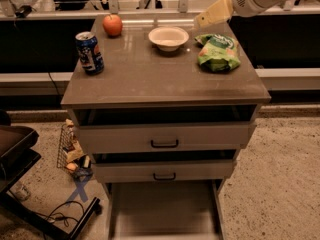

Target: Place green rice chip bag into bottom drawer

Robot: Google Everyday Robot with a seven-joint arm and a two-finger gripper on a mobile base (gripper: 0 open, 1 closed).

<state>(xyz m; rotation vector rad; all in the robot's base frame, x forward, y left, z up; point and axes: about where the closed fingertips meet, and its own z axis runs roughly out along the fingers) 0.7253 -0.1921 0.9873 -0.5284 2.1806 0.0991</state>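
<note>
I should next lower my gripper to the crinkled middle (216, 50) of the green rice chip bag, and I should close it on the bag there.
The green rice chip bag (218, 52) lies crinkled on the right side of the cabinet top (150, 79). My gripper (205, 18) hangs in the air above the back of the cabinet top, up and left of the bag, between the bag and a white bowl; it does not touch the bag. The bottom drawer (162, 211) is pulled out below the two upper drawers and its flat floor is bare.
A white bowl (168, 37), a red apple (113, 25) and a blue soda can (90, 52) stand on the cabinet top. The two upper drawers (165, 136) have black handles. A wire basket (70, 151) and a dark cart (17, 154) sit on the floor at left.
</note>
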